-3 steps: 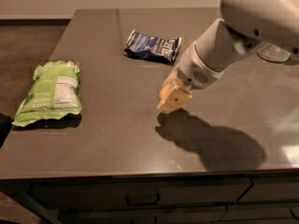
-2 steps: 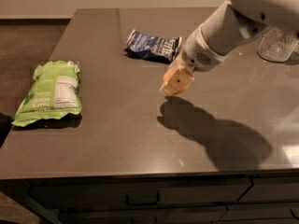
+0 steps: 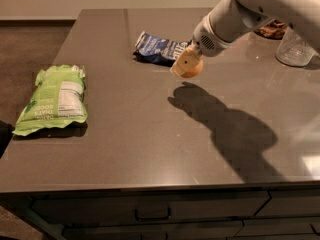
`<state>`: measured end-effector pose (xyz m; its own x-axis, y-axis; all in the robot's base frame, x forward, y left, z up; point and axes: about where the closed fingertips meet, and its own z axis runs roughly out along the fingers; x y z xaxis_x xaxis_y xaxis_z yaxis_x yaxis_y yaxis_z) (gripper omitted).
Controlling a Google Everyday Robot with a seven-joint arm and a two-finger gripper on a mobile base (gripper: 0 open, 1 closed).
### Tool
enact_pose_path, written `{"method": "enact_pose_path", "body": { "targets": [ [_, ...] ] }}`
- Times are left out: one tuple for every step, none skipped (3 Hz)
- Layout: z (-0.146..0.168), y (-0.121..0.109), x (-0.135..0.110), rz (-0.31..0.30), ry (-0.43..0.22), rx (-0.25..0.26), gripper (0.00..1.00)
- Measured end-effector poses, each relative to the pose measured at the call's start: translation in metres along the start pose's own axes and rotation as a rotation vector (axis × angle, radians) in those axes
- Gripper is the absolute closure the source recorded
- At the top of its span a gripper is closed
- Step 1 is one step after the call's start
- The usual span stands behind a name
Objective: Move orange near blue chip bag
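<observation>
Next, my gripper lets go of the orange on the countertop (image 3: 194,67), against the end of the blue chip bag nearest my arm.
The orange (image 3: 192,71) is held in my gripper (image 3: 186,65), whose pale fingers are shut on it, above the dark countertop. It hangs just right of the blue chip bag (image 3: 159,49), which lies flat at the back middle of the counter, dark navy with white lettering. The orange is lifted off the surface; its shadow falls on the counter below and to the right. My white arm (image 3: 235,19) reaches in from the upper right.
A large light-green bag (image 3: 56,99) lies near the counter's left edge. A clear glass container (image 3: 295,46) stands at the back right, with a brown object (image 3: 272,30) behind it. Drawers run under the front edge (image 3: 150,211). Brown carpet lies to the left.
My gripper has carried the orange up and away from the counter's middle toward the back, closer to the blue chip bag. The bags have not moved.
</observation>
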<state>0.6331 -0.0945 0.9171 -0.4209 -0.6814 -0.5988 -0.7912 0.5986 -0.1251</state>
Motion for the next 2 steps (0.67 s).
{"method": "enact_pose_path", "body": {
  "targets": [
    [0.019,-0.026,-0.008,0.071,0.026,0.056,1.0],
    [0.036,-0.047,0.003,0.136,0.05,0.102,1.0]
  ]
}}
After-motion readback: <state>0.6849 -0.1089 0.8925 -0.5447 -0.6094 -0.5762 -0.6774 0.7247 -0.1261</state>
